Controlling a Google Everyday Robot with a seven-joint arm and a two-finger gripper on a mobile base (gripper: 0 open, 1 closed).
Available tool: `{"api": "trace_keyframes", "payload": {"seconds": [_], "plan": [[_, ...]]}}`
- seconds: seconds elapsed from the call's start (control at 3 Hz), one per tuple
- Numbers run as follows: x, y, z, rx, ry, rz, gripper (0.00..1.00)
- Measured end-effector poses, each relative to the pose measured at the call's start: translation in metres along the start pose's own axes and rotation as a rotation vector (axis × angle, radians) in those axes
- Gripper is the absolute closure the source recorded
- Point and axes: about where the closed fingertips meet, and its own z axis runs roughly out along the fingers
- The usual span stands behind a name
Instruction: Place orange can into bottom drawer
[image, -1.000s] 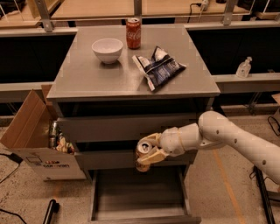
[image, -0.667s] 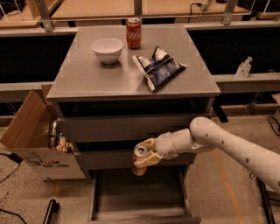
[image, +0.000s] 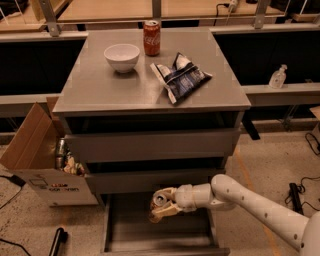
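Note:
The robot's gripper will set the orange can, still held above the drawer's floor, down on the middle of the open bottom drawer's inside (image: 163, 224).
The orange can (image: 159, 201), with a silver top and pull tab, is held slightly tilted in my gripper (image: 162, 206). My white arm comes in from the lower right. The gripper holds the can over the pulled-out bottom drawer (image: 120, 230) of the grey cabinet, just below the front of the middle drawer (image: 150, 180). The can is above the drawer's floor and does not rest on it. The two upper drawers are pushed in.
On the cabinet top (image: 95, 90) stand a white bowl (image: 121, 56), a red cola can (image: 151, 37) and a dark crisp bag (image: 180, 77). An open cardboard box (image: 37, 160) with cans stands at the left. A sanitiser bottle (image: 278, 77) stands on the right ledge.
My gripper has moved down and a little left with the orange can, from in front of the middle drawer to over the open bottom drawer.

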Motion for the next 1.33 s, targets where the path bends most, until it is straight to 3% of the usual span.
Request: {"api": "trace_keyframes", "payload": {"seconds": [0.33,0.67,1.0,1.33], "plan": [[-0.001,0.003,0.003,-0.01,0.001,0.0,1.0],[0.023,-0.012,0.006,0.033,0.013,0.01,1.0],[0.093,-0.033,0.021,0.113,0.021,-0.011,1.0],[0.125,-0.038,0.031,0.129,0.048,-0.03,1.0]]}}
